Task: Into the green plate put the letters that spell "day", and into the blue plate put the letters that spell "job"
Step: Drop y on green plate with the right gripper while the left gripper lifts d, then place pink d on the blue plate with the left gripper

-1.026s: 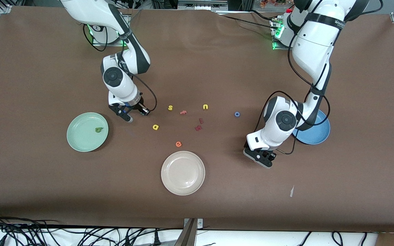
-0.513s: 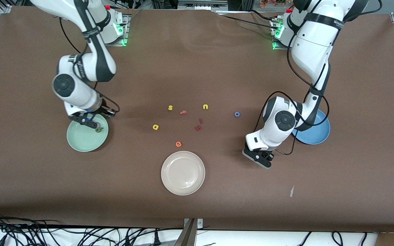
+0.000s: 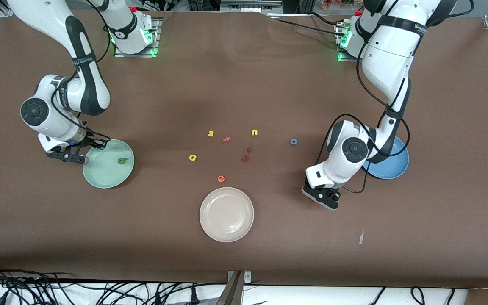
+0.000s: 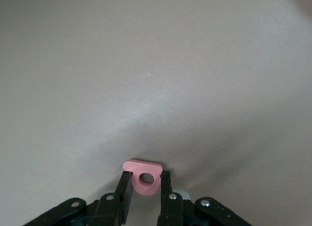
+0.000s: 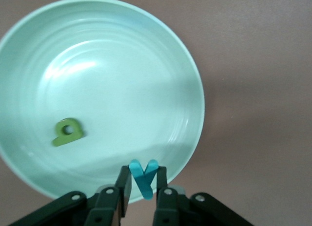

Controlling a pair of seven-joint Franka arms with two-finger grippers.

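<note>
The pinkish-red "b", now down at the table, will be let go by my left gripper inside the blue plate (image 3: 385, 142) near that plate's rim on the side toward my base, to the left of the cream plate.
My right gripper (image 3: 79, 159) (image 5: 144, 178) hangs over the rim of the pale green plate (image 3: 100, 178) (image 5: 192, 84), shut on the teal "y" (image 5: 144, 176). The dark green "d" (image 3: 122, 161) (image 5: 67, 132) lies in that plate. My left gripper (image 3: 326, 202) (image 4: 145, 184) is down at the table, nearer the front camera than the blue plate (image 3: 392, 169), shut on the pinkish-red "b" (image 4: 144, 175). The front view hides the "b" under the hand. The yellow "a" (image 3: 192, 157) and the blue "o" (image 3: 294, 141) lie on the table mid-way between the arms.
A cream plate (image 3: 226, 214) sits toward the front camera. Loose on the mat are a yellow "s" (image 3: 211, 134), a yellow "u" (image 3: 254, 132), an orange "e" (image 3: 221, 178), a reddish piece (image 3: 226, 139) and dark red pieces (image 3: 246, 157).
The right arm has swung from the table's middle to the green plate's rim, carrying the "y". The left gripper has closed on the "b" and barely moved.
</note>
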